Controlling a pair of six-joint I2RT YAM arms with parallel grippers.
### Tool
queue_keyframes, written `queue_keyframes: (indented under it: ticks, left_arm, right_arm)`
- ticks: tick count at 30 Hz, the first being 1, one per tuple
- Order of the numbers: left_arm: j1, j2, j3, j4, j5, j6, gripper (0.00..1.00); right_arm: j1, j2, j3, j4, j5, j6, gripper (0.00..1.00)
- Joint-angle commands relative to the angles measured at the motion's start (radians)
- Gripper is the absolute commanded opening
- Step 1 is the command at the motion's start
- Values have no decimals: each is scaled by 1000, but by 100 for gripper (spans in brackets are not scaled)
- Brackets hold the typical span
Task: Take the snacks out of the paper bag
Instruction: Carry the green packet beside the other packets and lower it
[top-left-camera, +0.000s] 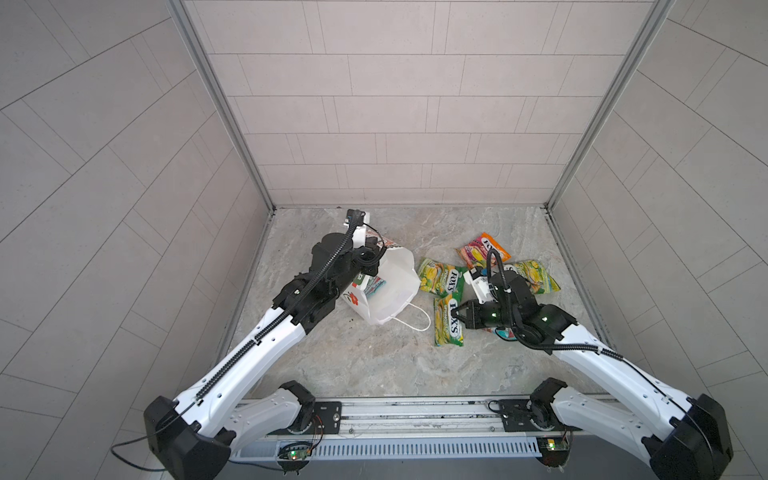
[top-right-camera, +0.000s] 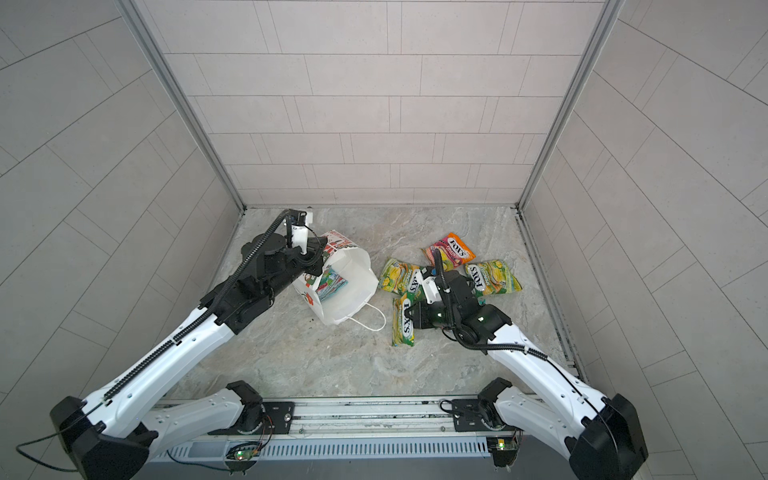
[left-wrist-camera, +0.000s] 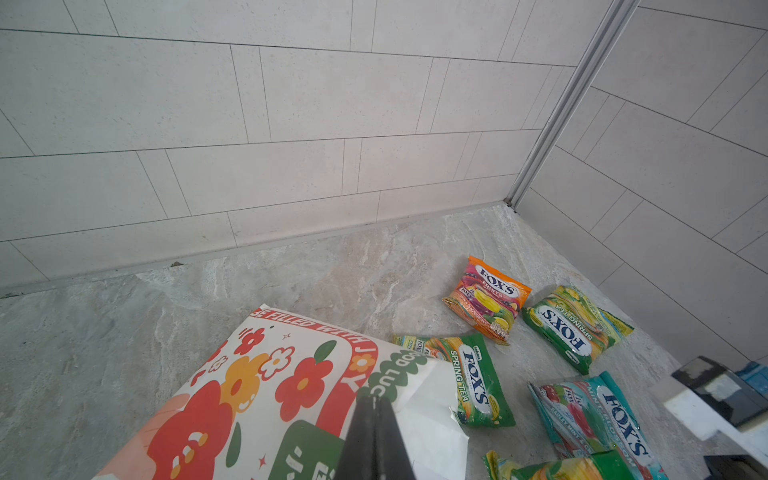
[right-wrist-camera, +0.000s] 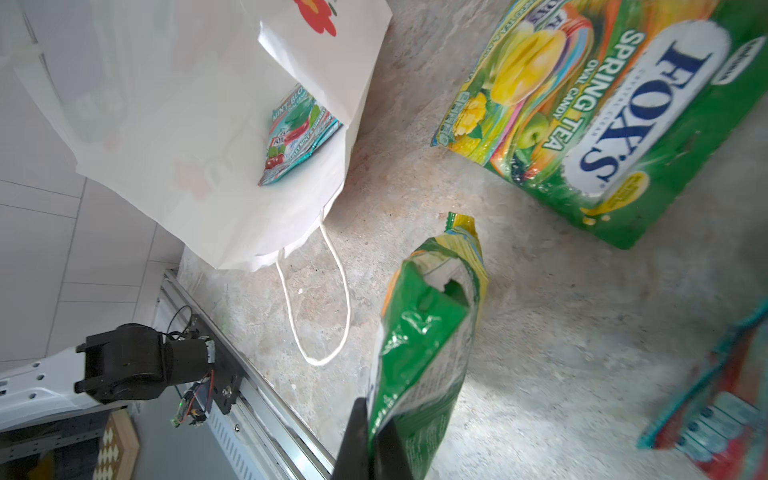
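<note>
Next, I open my right gripper to let the green-yellow snack, now hanging beside the bag's cord handle, go on the table (top-left-camera: 444, 328) (right-wrist-camera: 480, 364) between the cord handle and the teal-red snack.
The white paper bag (top-left-camera: 395, 291) lies tipped on its side, mouth facing the front right. My left gripper (left-wrist-camera: 376, 409) is shut on the rim of its mouth. One teal-red snack (right-wrist-camera: 299, 133) still shows inside the bag (right-wrist-camera: 199, 124). My right gripper (right-wrist-camera: 374, 419) is shut on the end of a green-yellow snack (right-wrist-camera: 428, 332), which hangs just right of the bag's cord handle (top-left-camera: 415, 320). On the table lie an orange-purple snack (top-left-camera: 482, 249), two green-yellow ones (top-left-camera: 440, 280) (top-left-camera: 536, 276), and a teal-red one (left-wrist-camera: 598, 415) partly under my right arm.
The marble table (top-left-camera: 374, 365) is walled by tiled panels on three sides, with metal corner posts (top-left-camera: 257, 178) at the back. The arms' mounting rail (top-left-camera: 415, 415) runs along the front edge.
</note>
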Motion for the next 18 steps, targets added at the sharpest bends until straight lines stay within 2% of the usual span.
queue_keyframes:
  ticks: [1, 5, 10, 18]
  left_arm:
    - [4, -13, -1, 10, -7, -1, 0]
    - [5, -13, -1, 10, -7, -1, 0]
    - [3, -13, -1, 10, -7, -1, 0]
    - [4, -15, -1, 10, -7, -2, 0]
  right_arm:
    - [4, 35, -21, 225, -80, 77, 0]
    - [6, 97, -41, 306, -116, 116, 0]
    - [7, 159, -53, 317, -120, 110, 0]
    - [1, 187, -53, 187, -36, -22, 0]
